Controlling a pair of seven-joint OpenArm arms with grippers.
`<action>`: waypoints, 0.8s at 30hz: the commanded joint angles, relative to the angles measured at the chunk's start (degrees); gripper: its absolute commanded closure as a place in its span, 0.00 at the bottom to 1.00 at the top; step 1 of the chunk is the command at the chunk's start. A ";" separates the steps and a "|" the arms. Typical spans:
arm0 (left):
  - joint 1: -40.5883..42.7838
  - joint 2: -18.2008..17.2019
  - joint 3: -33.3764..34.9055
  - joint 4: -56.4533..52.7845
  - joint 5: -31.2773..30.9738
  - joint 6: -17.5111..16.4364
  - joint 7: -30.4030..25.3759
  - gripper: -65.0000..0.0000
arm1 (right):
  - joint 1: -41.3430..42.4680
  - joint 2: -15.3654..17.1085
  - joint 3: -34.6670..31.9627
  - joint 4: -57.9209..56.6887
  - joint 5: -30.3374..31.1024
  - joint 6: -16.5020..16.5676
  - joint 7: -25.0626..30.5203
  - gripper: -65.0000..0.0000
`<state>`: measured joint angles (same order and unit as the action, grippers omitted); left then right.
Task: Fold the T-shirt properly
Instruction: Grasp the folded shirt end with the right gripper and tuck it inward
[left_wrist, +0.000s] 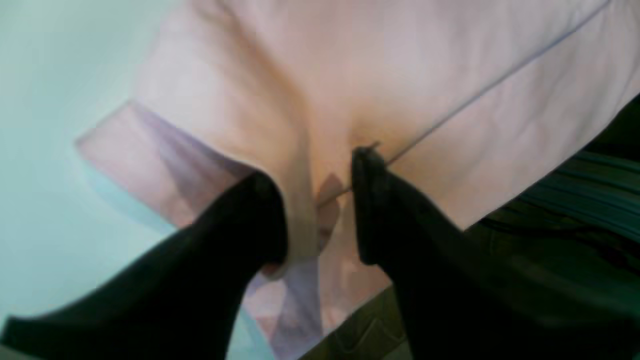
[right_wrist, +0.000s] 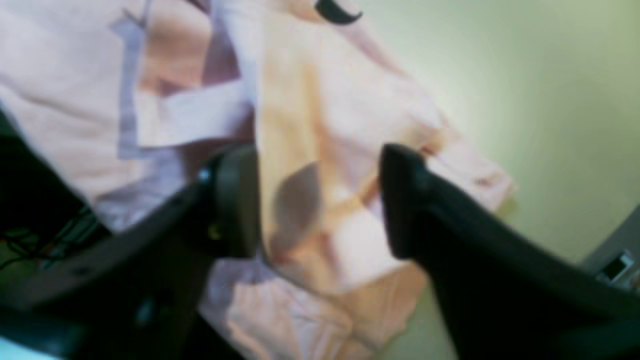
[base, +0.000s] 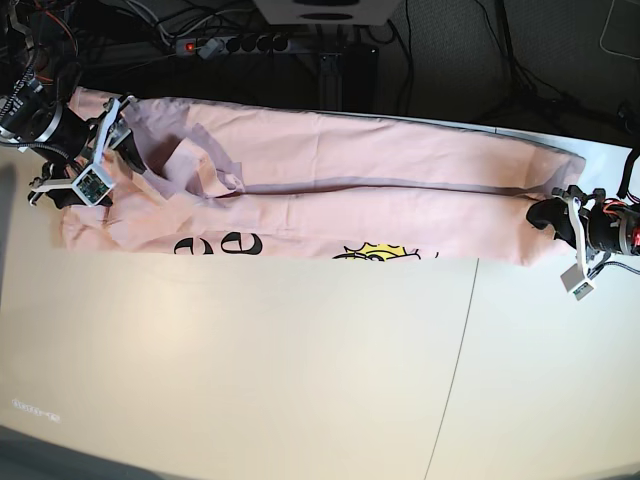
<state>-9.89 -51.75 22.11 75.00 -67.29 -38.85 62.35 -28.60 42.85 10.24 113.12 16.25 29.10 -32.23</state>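
Note:
My right gripper should pinch the raised upper layer (base: 150, 182) of the T-shirt's end bunched under it and spread it flat before it folds further.
The pale pink T-shirt (base: 320, 205) lies in a long band across the far part of the white table (base: 250, 370), one long edge folded over. Black lettering (base: 215, 245) and a yellow graphic (base: 385, 253) show along its near edge. My right gripper (base: 122, 140) sits at the band's left end; in the right wrist view its jaws (right_wrist: 320, 200) stand wide apart over bunched cloth (right_wrist: 345, 95). At the right end, my left gripper (base: 538, 214) is open, a raised crease of the shirt (left_wrist: 400, 65) running between its fingertips (left_wrist: 320, 210).
The table's far edge runs just behind the shirt, with dark floor (left_wrist: 560, 235) beyond it. A power strip (base: 230, 43) and cables lie back there. A thin seam (base: 458, 360) crosses the tabletop right of centre.

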 joint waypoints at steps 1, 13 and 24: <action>-1.05 -1.46 -0.70 0.61 -0.61 -1.15 -0.42 0.62 | 0.17 1.09 0.79 0.59 0.35 4.11 0.59 0.41; -1.05 -1.46 -0.70 0.61 -0.63 -1.15 0.52 0.62 | 0.63 -2.10 3.21 0.59 2.91 -0.37 -0.87 0.41; -1.33 -1.46 -0.70 0.68 -0.68 -1.15 0.68 0.62 | 0.61 -10.19 3.56 0.68 18.53 0.57 -4.04 1.00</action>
<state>-10.02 -51.75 22.11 75.00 -67.26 -38.85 63.37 -28.23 31.83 13.26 113.08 34.02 28.36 -37.58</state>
